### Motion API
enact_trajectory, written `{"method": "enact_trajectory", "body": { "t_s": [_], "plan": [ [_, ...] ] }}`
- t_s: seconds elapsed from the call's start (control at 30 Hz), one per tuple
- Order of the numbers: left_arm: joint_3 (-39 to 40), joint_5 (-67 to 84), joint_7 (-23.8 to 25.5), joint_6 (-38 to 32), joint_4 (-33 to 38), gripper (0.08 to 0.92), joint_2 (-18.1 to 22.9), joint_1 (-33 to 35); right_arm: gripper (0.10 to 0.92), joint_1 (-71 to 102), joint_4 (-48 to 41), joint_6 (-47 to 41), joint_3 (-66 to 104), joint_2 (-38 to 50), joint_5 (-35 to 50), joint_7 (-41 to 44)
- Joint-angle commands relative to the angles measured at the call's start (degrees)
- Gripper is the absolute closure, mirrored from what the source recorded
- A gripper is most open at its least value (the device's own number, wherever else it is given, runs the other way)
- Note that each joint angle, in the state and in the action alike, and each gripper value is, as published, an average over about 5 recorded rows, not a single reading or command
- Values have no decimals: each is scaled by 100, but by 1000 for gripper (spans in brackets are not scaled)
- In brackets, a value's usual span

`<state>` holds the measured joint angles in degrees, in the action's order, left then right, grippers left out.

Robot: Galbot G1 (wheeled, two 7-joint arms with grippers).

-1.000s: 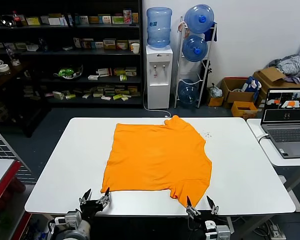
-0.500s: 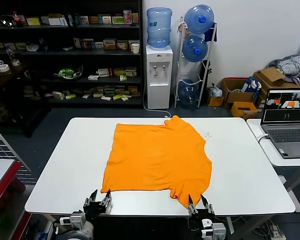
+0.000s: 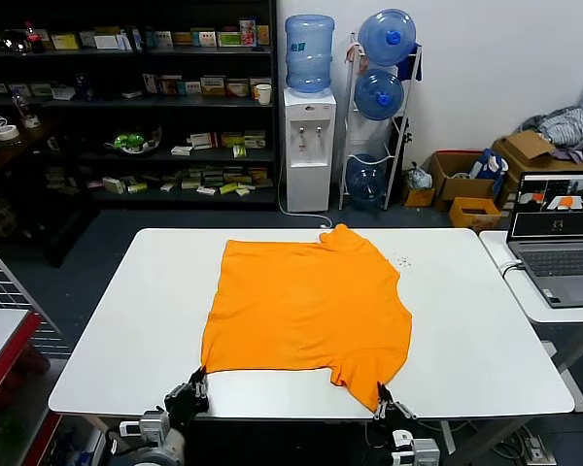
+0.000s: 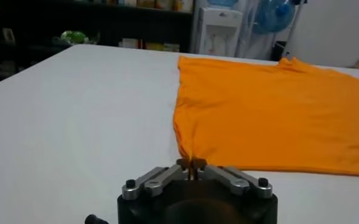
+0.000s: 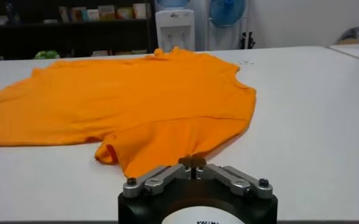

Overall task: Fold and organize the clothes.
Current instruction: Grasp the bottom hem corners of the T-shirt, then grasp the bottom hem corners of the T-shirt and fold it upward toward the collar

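The robot's right gripper should release the near corner of the orange T-shirt, now held at the table's near edge, just inside the shirt's edge [image 3: 393,328] [image 5: 233,105] facing the laptop.
The orange T-shirt [image 3: 306,306] lies spread flat on the white table [image 3: 126,320], its neck toward the right and no lettering showing. My left gripper [image 3: 198,380] is at the table's near edge, shut on the shirt's near left corner [image 4: 188,149]. My right gripper [image 3: 383,400] is at the near edge too, shut on the shirt's near right corner [image 5: 167,152], by the folded sleeve. In the left wrist view my left gripper [image 4: 191,164] pinches orange fabric. In the right wrist view my right gripper [image 5: 192,163] does the same.
A second white table with an open laptop [image 3: 564,243] stands at the right. Shelves [image 3: 126,107], a water dispenser [image 3: 308,136] and a rack of water bottles [image 3: 381,97] stand behind. Cardboard boxes with a grey cloth heap [image 3: 564,126] are at the far right.
Both grippers came down onto the shirt's near corners and went from open to shut on the fabric. The shirt has hardly shifted.
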<state>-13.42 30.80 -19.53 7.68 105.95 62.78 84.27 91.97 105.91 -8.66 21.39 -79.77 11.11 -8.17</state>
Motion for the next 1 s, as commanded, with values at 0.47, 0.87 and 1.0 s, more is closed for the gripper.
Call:
{"method": "enact_trajectory", "body": {
  "t_s": [0.47, 0.87, 1.0],
  "plan": [
    [-121, 685, -453, 104, 1587, 909, -687, 1290, 901, 1914, 1513, 570, 372, 960, 255, -71],
    [-100, 1078, -478, 104, 1504, 909, -944, 521, 901, 846, 1469, 169, 453, 1171, 955, -354],
    [88, 1312, -472, 108, 981, 909, -1041, -430, 901, -169, 1129, -178, 298, 1385, 1520, -602]
  ]
}}
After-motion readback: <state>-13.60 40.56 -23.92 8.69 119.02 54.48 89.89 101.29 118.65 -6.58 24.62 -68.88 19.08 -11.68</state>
